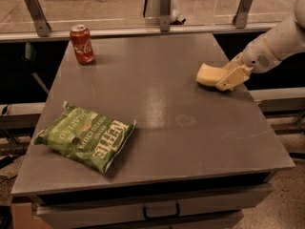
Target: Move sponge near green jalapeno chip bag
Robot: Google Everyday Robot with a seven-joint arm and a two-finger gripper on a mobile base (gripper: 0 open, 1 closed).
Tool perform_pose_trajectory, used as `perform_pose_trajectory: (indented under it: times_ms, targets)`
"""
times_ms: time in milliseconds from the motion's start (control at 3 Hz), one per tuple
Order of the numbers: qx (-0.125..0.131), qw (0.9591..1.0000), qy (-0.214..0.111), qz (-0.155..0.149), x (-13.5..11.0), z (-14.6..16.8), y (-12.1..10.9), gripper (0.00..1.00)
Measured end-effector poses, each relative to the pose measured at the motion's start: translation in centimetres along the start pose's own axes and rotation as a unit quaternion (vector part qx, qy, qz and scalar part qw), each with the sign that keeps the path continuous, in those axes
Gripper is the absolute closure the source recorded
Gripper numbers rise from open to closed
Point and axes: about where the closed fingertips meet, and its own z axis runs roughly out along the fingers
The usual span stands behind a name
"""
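My gripper will let go of the sponge on the table (158,131), close against the corner of the green jalapeno chip bag that faces my arm.
The pale yellow sponge (206,74) lies on the grey table (157,109) near its right edge. My gripper (228,78) reaches in from the right on a cream-coloured arm, is down at table level and covers the sponge's right end. The green jalapeno chip bag (86,135), with white KETTLE lettering, lies flat at the front left of the table, far from the sponge and the gripper.
A red soda can (82,44) stands upright at the back left corner. A metal rail with posts (164,13) runs behind the table. The table's right edge is just beneath the arm. A drawer front (157,209) sits below the table's front edge.
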Motion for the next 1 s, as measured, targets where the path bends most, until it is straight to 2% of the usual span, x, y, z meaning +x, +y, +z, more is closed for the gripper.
perform_pose_trajectory:
  times_ms: [333,667,1000]
  targets:
    - [-0.019,0.9988,-0.025,-0.036,-3.1,-3.4,3.0,1.0]
    - [-0.02,0.9988,-0.025,-0.036,-3.1,-3.4,3.0,1.0]
    - [-0.049,0.9964,-0.014,-0.067,-3.8,-1.6,5.7,1.0]
